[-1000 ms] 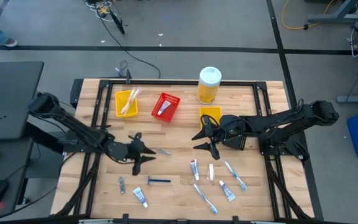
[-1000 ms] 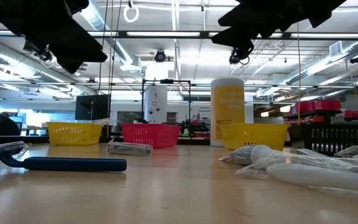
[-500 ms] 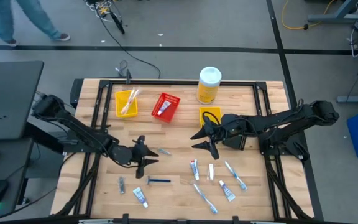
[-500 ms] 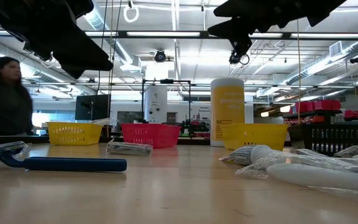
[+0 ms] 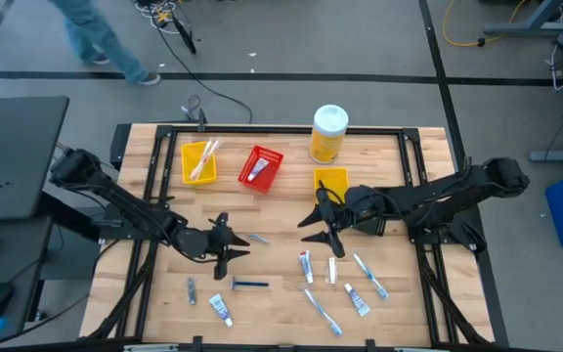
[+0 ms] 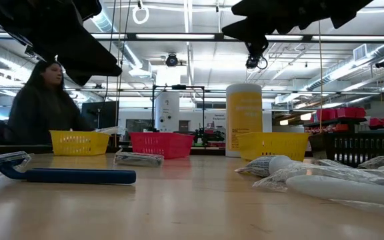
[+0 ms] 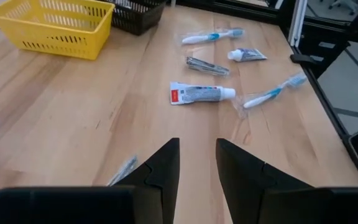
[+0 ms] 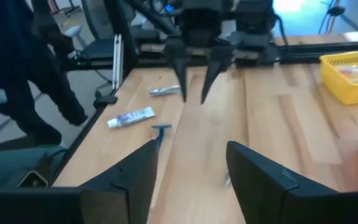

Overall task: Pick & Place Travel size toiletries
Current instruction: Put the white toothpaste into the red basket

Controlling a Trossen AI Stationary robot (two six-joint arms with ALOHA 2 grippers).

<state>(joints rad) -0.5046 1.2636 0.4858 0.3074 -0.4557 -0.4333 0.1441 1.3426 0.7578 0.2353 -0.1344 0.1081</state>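
Note:
The robot's right gripper needs to next move to the flat red end of the toothpaste tube (image 5: 306, 265) lying closest to it, and close there.
The toiletries lie scattered on the near half of the table: a small packet (image 5: 257, 238), a dark-handled razor (image 5: 250, 284), toothpaste tubes (image 5: 306, 264) (image 5: 221, 310) and wrapped toothbrushes (image 5: 369, 274) (image 5: 323, 311). My left gripper (image 5: 233, 244) hovers open just left of the small packet, which shows beside one finger (image 7: 124, 169) in its wrist view. My right gripper (image 5: 319, 233) hangs open above the table's middle, over bare wood between the packet and the tubes. It faces the left gripper (image 8: 194, 81). In the low view the razor (image 6: 65, 175) lies flat on the wood.
Along the far side stand a yellow bin (image 5: 199, 161) holding a toothbrush, a red bin (image 5: 261, 168) holding a tube, another yellow bin (image 5: 331, 181) and the big yellow bottle (image 5: 328, 133). A black bin (image 7: 132, 12) sits beside the yellow one. A person walks beyond the table.
My left gripper has moved a little toward the table's right, closer to the small packet. My right gripper has crept slightly toward the near edge. The toiletries have stayed where they were. A person has walked past behind the table.

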